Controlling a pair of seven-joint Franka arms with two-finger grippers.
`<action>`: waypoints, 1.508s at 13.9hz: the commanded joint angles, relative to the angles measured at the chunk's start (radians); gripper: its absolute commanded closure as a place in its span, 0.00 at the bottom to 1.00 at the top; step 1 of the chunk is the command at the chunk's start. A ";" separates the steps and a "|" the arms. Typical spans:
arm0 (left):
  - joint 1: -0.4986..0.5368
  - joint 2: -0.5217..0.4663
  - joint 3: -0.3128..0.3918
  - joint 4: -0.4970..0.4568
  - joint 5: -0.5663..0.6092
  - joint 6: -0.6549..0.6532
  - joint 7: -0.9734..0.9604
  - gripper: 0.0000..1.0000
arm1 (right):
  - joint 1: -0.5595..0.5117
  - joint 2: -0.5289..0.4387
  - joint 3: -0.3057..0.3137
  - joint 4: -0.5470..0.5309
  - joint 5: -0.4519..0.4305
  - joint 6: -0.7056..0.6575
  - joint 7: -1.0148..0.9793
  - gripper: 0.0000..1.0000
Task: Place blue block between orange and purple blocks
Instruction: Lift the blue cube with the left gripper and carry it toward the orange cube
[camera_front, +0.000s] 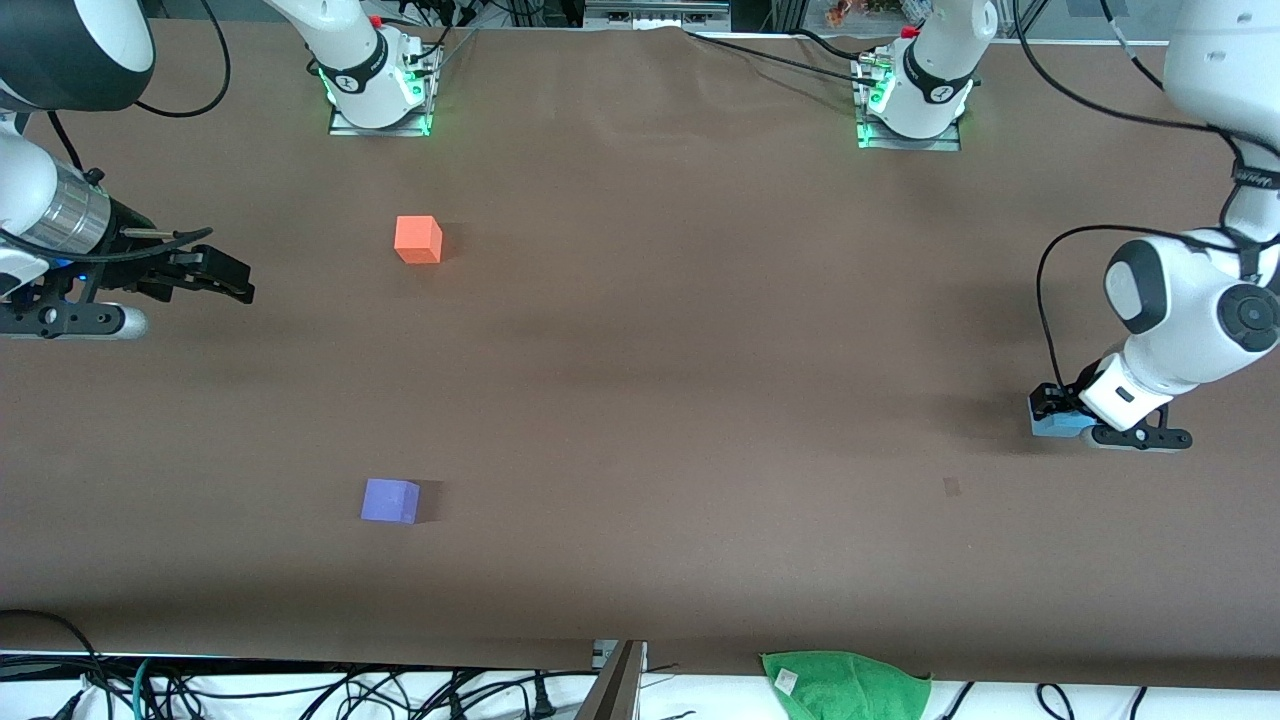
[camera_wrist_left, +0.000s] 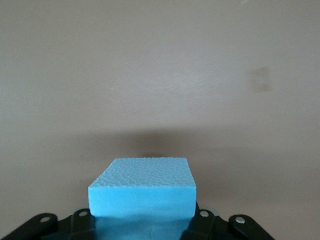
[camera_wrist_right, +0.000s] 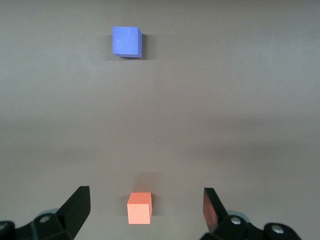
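The robot's left gripper should release the blue block, now held low over the table, on the bare table (camera_front: 639, 354) between the orange block and the small dark mark.
The blue block (camera_front: 1058, 424) is held in my left gripper (camera_front: 1052, 408), low over the table at the left arm's end. In the left wrist view the blue block (camera_wrist_left: 142, 187) fills the space between the black fingers (camera_wrist_left: 201, 222); whether it touches the table I cannot tell. The orange block (camera_front: 418, 240) sits toward the right arm's end. The purple block (camera_front: 390, 500) lies nearer the front camera than it. My right gripper (camera_front: 235, 282) hangs open and empty in the air at the right arm's end. Its wrist view shows the orange block (camera_wrist_right: 139, 207) and the purple block (camera_wrist_right: 126, 41) above it.
A green cloth (camera_front: 848, 685) lies at the table's front edge. A small dark mark (camera_front: 952, 487) is on the brown table (camera_front: 680, 400), nearer the front camera than the left gripper. Cables run along the front edge and by the arm bases.
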 joint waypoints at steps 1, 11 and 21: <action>-0.009 -0.037 -0.085 0.128 0.007 -0.227 -0.097 0.64 | -0.005 -0.009 0.006 0.007 0.002 -0.012 -0.004 0.00; -0.408 0.149 -0.338 0.325 0.022 -0.258 -0.720 0.57 | -0.014 -0.002 0.007 0.010 0.013 -0.003 -0.017 0.00; -0.795 0.394 -0.192 0.417 0.237 0.000 -1.201 0.45 | -0.024 0.079 0.006 0.008 0.002 -0.013 -0.023 0.00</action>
